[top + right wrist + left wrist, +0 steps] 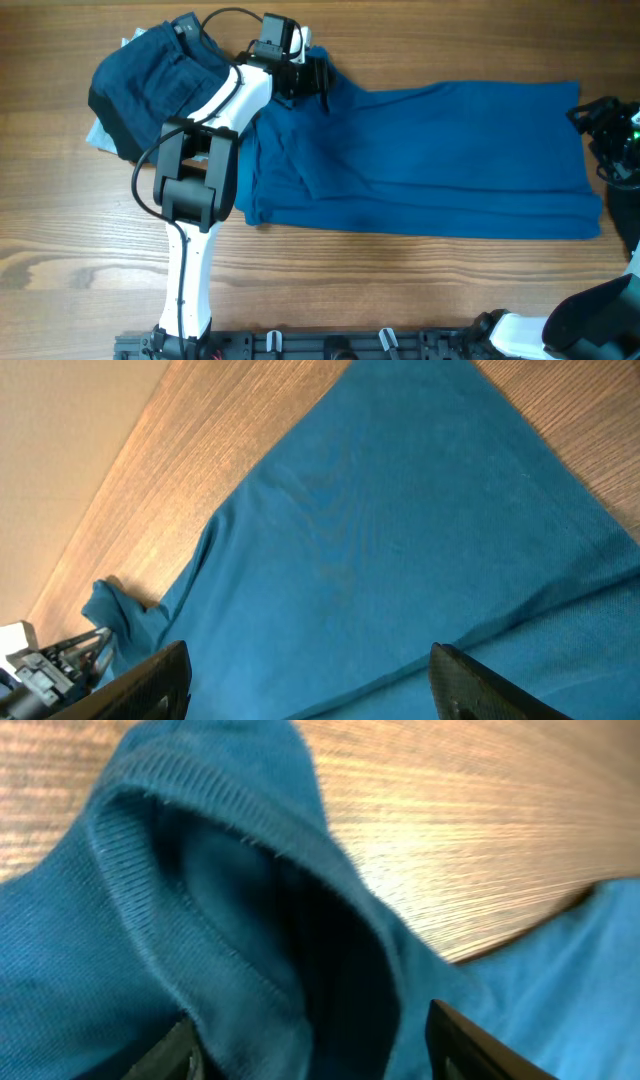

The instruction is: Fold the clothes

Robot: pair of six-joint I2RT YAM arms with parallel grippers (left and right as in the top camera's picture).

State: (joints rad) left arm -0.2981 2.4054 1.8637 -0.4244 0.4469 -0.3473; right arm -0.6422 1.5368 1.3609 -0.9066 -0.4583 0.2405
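The far corner (pixel 575 86) of the blue garment, at its flat end away from the dark navy clothes, is the spot my right gripper should close on.
A blue garment (pixel 430 160) lies spread across the table, folded lengthwise, with its left end bunched. My left gripper (pixel 318 78) is at the garment's far left corner. In the left wrist view its fingers (pixel 310 1025) are wide apart, with a raised ribbed edge of the blue cloth (pixel 200 870) between them; they are open, not clamped. My right gripper (pixel 603 125) is at the garment's right end. In the right wrist view it (pixel 305 655) is open and empty well above the flat blue cloth (pixel 380 520).
A pile of folded dark navy clothes (pixel 150 85) lies at the far left, over a pale blue piece (pixel 100 135). The left arm's white links (pixel 200 200) reach over the garment's left end. Bare wood (pixel 400 280) runs along the front.
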